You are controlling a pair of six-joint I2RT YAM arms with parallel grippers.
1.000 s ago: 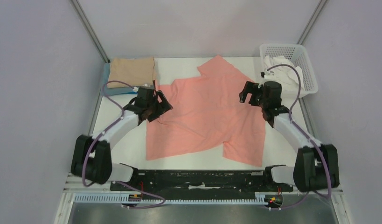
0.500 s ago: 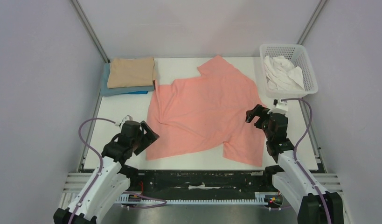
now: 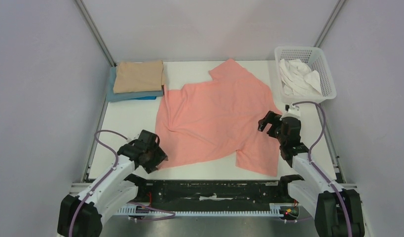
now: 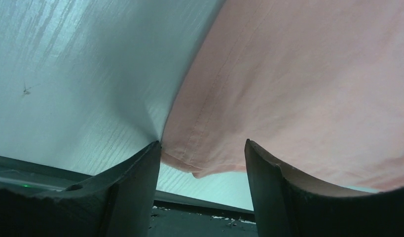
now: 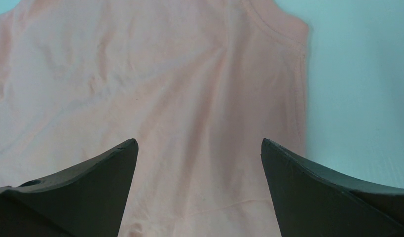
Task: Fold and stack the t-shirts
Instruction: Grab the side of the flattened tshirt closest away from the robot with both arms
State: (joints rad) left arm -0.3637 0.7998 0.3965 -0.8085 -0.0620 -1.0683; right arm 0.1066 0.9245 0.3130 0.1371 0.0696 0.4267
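Observation:
The robot's right gripper should go next to the salmon-pink t-shirt's near sleeve, beside the black rail, and close on the sleeve's hem [image 3: 267, 172].
The salmon-pink t-shirt [image 3: 217, 118] lies spread and wrinkled across the middle of the white table [image 3: 130, 128]. My left gripper [image 3: 158, 159] is open at the shirt's near left hem corner; in the left wrist view [image 4: 202, 148] that corner [image 4: 204, 165] sits between the two fingers. My right gripper [image 3: 265, 123] is open above the shirt's right side; in the right wrist view [image 5: 200, 143] the pink cloth [image 5: 165, 98] fills the space under it. The folded tan t-shirt [image 3: 139, 76] lies on the folded blue t-shirt [image 3: 133, 96] at the far left. The white t-shirt [image 3: 299, 76] is crumpled in the basket.
A white plastic mesh basket [image 3: 320, 66] stands at the far right corner. A black rail [image 3: 209, 187] runs along the table's near edge between the arm bases. Grey walls close in both sides and the back.
Both arms have drawn back from the shirt's far part toward the near edge. My left gripper has come in to the shirt's near left corner. My right gripper has moved toward the near edge, still open above the shirt's shoulder end.

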